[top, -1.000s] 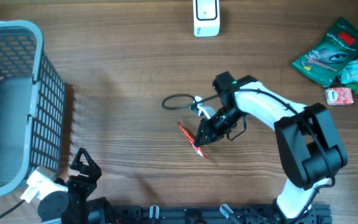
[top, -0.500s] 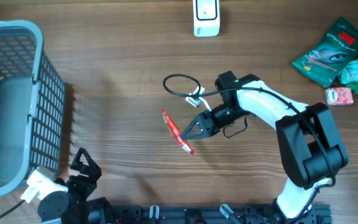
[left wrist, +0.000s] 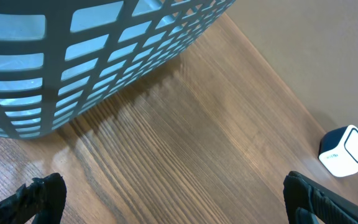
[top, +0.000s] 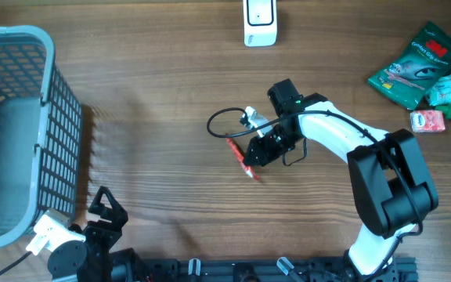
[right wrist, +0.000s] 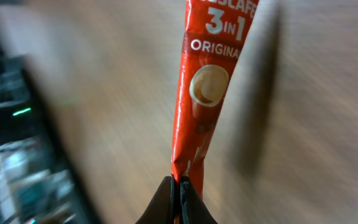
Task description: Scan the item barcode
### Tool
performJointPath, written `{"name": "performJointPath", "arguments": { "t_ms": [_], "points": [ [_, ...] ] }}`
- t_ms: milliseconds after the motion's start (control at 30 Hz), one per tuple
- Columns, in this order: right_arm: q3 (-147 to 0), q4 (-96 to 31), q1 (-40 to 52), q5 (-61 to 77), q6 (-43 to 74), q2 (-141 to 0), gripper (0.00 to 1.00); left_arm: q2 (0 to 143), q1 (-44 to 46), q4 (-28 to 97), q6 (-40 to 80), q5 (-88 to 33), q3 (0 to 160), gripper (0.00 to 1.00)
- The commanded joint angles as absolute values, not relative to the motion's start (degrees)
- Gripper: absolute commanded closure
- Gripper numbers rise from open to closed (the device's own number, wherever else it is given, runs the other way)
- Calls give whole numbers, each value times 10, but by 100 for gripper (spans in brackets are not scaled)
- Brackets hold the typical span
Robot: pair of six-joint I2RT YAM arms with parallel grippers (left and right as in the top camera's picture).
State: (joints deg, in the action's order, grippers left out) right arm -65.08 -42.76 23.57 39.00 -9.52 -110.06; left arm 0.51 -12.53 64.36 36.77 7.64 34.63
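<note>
Next, I lay the red sachet, pinched by my right gripper far below its printed cup, flat and regrip closer to the cup (right wrist: 204,118) before scanning.
The item is a slim red coffee-mix sachet (top: 239,157), printed "3 in 1" (right wrist: 207,87). My right gripper (top: 250,156) is shut on it near the middle of the table, and in the right wrist view the closed fingertips (right wrist: 179,194) pinch the sachet around its middle. That view is blurred. The white barcode scanner (top: 259,22) stands at the far edge, well beyond the sachet; it also shows in the left wrist view (left wrist: 344,151). My left gripper (left wrist: 176,208) is open over bare wood at the front left (top: 104,207), holding nothing.
A large blue-grey mesh basket (top: 49,94) fills the left side, close to the left arm (left wrist: 104,56). A green packet (top: 416,64) and small snack items (top: 429,120) lie at the far right. A black cable loop (top: 221,125) hangs beside the right wrist.
The right gripper swung the sachet left, then back right and a little farther away, turning it so it looks shorter from above. The left arm has not moved.
</note>
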Motion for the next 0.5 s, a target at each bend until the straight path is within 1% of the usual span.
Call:
{"name": "performJointPath", "arguments": {
  "t_ms": [0, 33, 67, 133, 233, 367, 467],
  "points": [
    [-660, -413, 237, 230, 5, -1108, 96, 4, -126, 643, 371, 84, 345, 0],
    [-663, -416, 237, 229, 8, -1108, 94, 4, -126, 643, 371, 84, 345, 0],
    [-668, -422, 237, 229, 9, -1108, 85, 4, -126, 643, 371, 84, 345, 0],
    [-684, -441, 237, 229, 8, -1108, 74, 4, -126, 643, 371, 84, 345, 0],
    [-721, -481, 238, 227, 9, -1108, 69, 4, -126, 643, 371, 84, 345, 0],
    [-769, -519, 252, 205, 15, -1108, 66, 4, -126, 643, 371, 84, 345, 0],
    [-773, -512, 271, 192, -8, -1108, 57, 4, -126, 643, 371, 84, 345, 0]
  ]
}}
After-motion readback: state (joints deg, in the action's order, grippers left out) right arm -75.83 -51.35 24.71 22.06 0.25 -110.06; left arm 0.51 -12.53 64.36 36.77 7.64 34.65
